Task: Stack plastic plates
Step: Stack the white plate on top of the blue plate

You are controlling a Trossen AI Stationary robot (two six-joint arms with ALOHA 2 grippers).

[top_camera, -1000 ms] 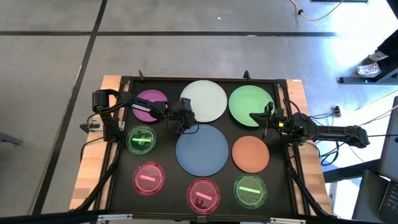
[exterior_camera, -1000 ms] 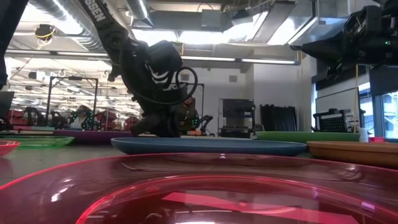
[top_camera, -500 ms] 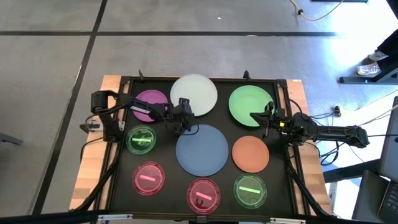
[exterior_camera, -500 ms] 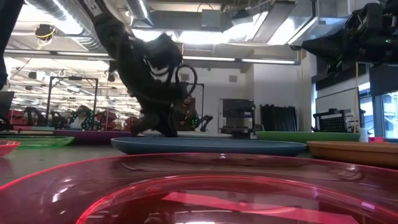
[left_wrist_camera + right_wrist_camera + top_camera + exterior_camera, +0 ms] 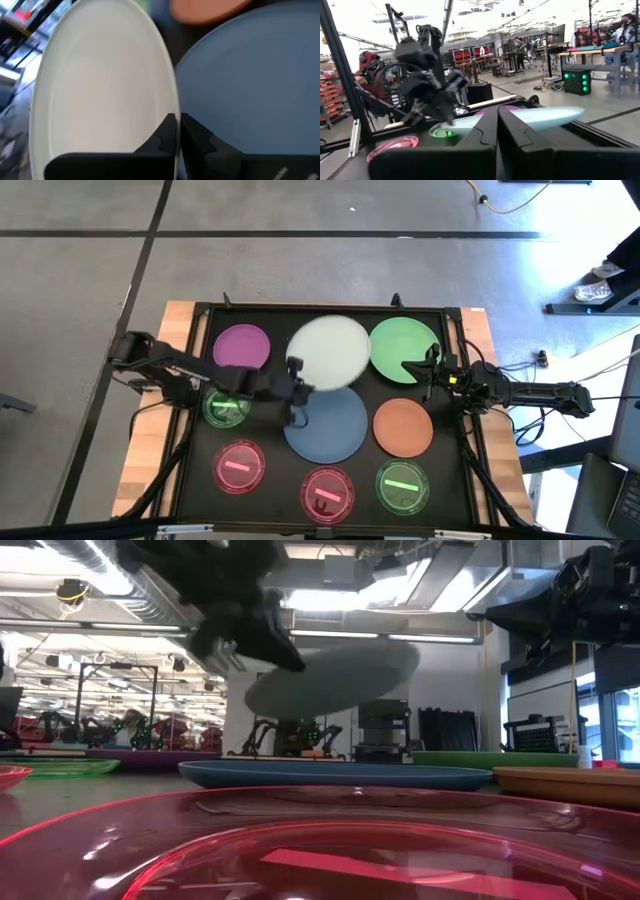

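Next, I set the large white plate down on the middle of the large blue plate (image 5: 328,421) (image 5: 292,82) using my left gripper. The white plate now floats tilted in the air, over only the far edge of the blue plate.
My left gripper (image 5: 296,372) is shut on the large white plate (image 5: 328,352), which hangs in the air over the far edge of the large blue plate (image 5: 325,425). In the low view the white plate (image 5: 330,680) floats tilted above the blue plate (image 5: 335,774). The green plate (image 5: 403,348), purple plate (image 5: 243,345) and orange plate (image 5: 403,427) lie flat on the mat. My right gripper (image 5: 428,370) is shut and hovers over the green plate's near edge, touching nothing. My left gripper pinches the white plate's rim (image 5: 172,107) between its two fingers, at the plate's near left edge. The fingers come from the table's left, slanting down. The plate is lifted clear of the table and tilted, its free side higher.
Small translucent plates with bar marks lie toward the near side: green (image 5: 228,408), pink (image 5: 240,465), pink (image 5: 327,492) and green (image 5: 402,485). A black mat with a raised frame (image 5: 330,308) bounds the work area. People and benches show in the room beyond.
My left gripper first drew the white plate a little toward the table's left along the mat, then lifted it clear and carried it up and toward the near edge. The plate now hangs tilted over the blue plate's far edge.
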